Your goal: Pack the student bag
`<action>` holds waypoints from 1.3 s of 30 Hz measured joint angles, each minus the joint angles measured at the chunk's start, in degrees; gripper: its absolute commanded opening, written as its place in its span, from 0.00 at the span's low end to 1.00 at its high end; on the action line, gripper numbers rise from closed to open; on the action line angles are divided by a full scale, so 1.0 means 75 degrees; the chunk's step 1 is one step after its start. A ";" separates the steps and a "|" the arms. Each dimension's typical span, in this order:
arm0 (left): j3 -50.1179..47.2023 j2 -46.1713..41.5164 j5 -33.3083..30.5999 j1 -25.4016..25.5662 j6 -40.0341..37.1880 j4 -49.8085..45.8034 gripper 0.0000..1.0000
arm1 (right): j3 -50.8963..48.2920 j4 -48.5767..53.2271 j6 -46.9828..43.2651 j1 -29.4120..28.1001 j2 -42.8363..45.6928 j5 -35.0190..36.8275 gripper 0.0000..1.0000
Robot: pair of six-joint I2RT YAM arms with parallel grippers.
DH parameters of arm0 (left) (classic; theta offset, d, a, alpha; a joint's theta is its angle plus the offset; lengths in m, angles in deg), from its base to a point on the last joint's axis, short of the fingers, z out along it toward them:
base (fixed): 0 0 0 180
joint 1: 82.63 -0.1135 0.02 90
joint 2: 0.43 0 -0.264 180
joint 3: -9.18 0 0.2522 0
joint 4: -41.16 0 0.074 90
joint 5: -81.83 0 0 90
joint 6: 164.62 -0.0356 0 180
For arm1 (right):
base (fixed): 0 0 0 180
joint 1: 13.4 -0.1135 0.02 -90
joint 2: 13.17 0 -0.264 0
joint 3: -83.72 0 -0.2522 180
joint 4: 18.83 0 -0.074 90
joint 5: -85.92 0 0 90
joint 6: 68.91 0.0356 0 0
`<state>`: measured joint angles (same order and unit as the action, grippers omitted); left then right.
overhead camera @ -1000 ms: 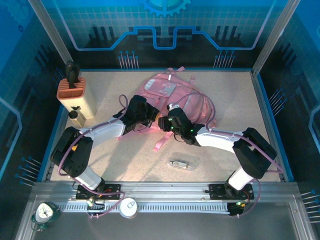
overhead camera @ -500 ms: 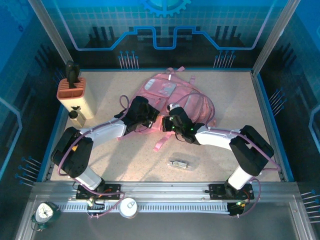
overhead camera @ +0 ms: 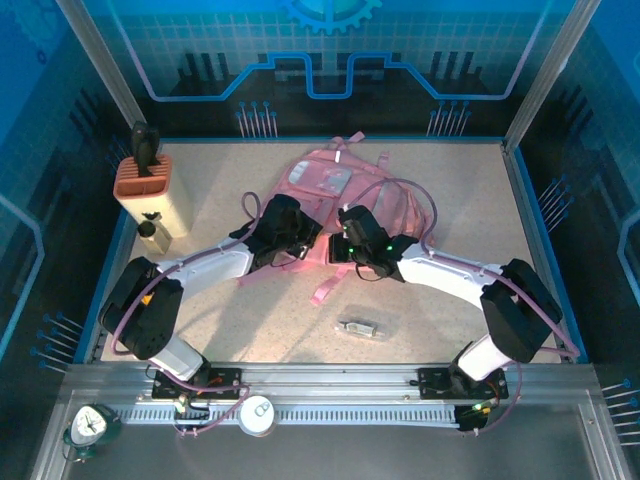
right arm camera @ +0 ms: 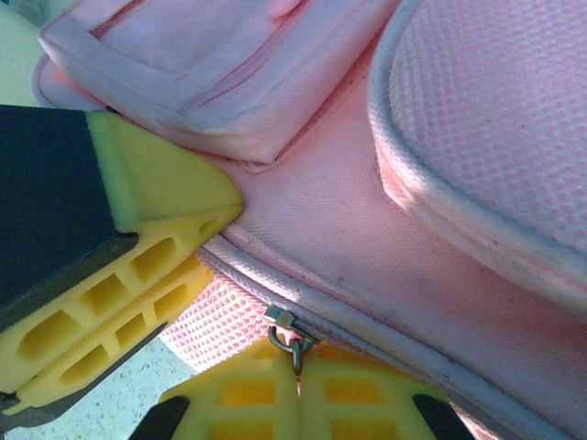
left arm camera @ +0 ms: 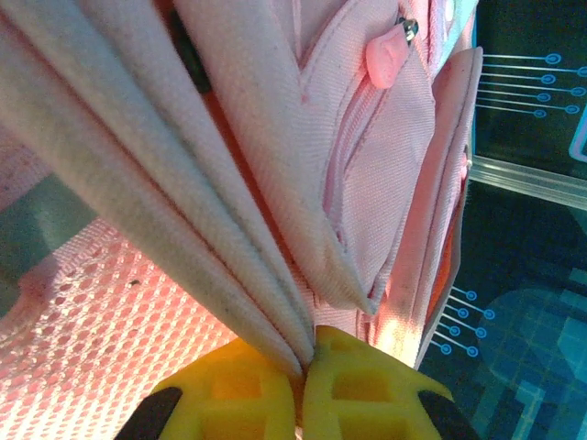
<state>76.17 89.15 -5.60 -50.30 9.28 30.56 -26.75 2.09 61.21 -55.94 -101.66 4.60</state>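
Note:
Next, I open my left gripper to let go of the fold of pink fabric at the bag's edge [overhead camera: 286, 205] facing the orange and cream holder.
The student bag [overhead camera: 330, 180], pink with a pale front pocket, lies at the middle back of the table. My left gripper [overhead camera: 311, 244] is at its near edge, shut on a fold of the bag's pink fabric [left arm camera: 275, 275]; the yellow pads meet at the left gripper [left arm camera: 310, 346]. Just to the right, my right gripper [overhead camera: 339, 243] is shut on the small metal zip pull [right arm camera: 292, 332] along the bag's white-trimmed seam [right arm camera: 385, 325], pinched at the right gripper [right arm camera: 296, 364]. The left gripper's yellow fingers [right arm camera: 156, 197] show close beside it in the right wrist view.
An orange and cream holder [overhead camera: 150, 188] with a dark tool stands at the far left, a small bottle [overhead camera: 150, 232] beside it. A small clear packet [overhead camera: 360, 327] lies near the front middle. A loose pink strap [overhead camera: 325, 290] trails toward it.
My right gripper has shut on the zip pull and moved slightly back. Its elbow has swung out to the right. The left gripper has kept its hold.

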 measured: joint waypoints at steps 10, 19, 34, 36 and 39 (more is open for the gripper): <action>0.0000 -0.0003 0.0006 0.0003 -0.0035 -0.0187 0.00 | 0.0175 0.1600 -0.0026 0.0233 0.0207 0.0262 0.00; 0.0000 -0.0009 0.0017 -0.0070 -0.0052 -0.0216 0.00 | 0.0274 0.1655 -0.0647 0.0332 0.0023 0.0131 0.09; 0.0000 -0.0009 -0.0073 -0.0140 -0.0055 -0.0277 0.00 | 0.0484 0.1387 -0.0612 0.0271 -0.0446 0.0131 0.17; 0.0000 -0.0009 -0.0137 -0.0140 -0.0055 -0.0280 0.00 | 0.0615 0.1448 -0.0565 0.0251 -0.0627 0.0259 0.13; 0.0000 -0.0009 -0.0236 -0.0146 -0.0058 -0.0303 0.00 | 0.0775 0.1571 -0.0562 0.0181 -0.0746 0.0539 0.02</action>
<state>76.17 89.09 -7.37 -51.39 8.84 28.29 -20.93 13.87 56.99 -54.59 -107.25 8.65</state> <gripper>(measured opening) 0.055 0.091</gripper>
